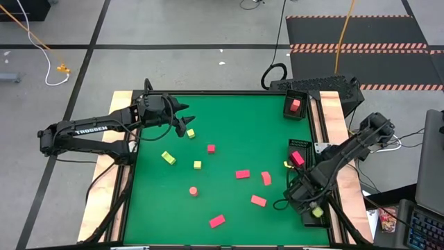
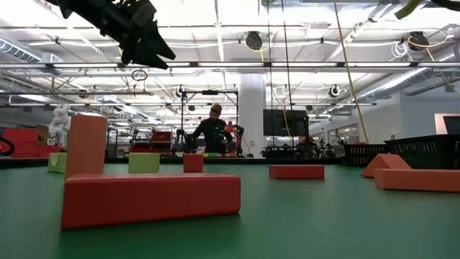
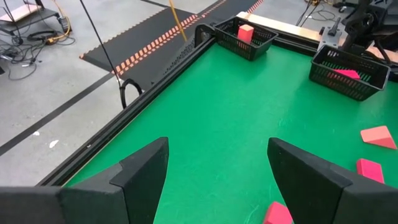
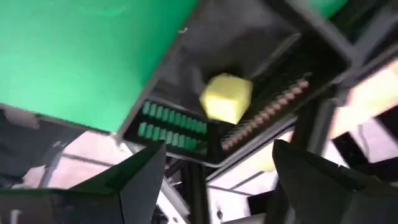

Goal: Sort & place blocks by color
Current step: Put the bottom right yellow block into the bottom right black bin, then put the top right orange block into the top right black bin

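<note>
My right gripper is going to close on the long sides (image 1: 266, 178) of the orange block that lies on the green table nearest the middle black tray.
Pink-red, orange and yellow-green blocks lie scattered on the green table (image 1: 229, 118). Among them are a yellow-green cube (image 1: 190, 132), another yellow-green one (image 1: 168, 157), a pink-red brick (image 1: 242, 173) and a round orange piece (image 1: 193, 190). My left gripper (image 1: 184, 118) (image 3: 217, 168) hangs open above the far-left part of the table, just short of a yellow-green cube and touching nothing. My right gripper (image 4: 217, 174) is open at the near-right corner, over a black tray (image 4: 261, 106). A yellow-green cube (image 4: 226, 98) (image 1: 318, 210) shows inside that tray, apart from the fingers.
Two more black trays sit along the right edge. The far one (image 1: 294, 105) (image 3: 245, 38) holds an orange block and the middle one (image 1: 299, 154) (image 3: 348, 71) holds a pink-red block. The table has a raised black rim and wooden side rails. A person stands far behind the table (image 2: 214, 129).
</note>
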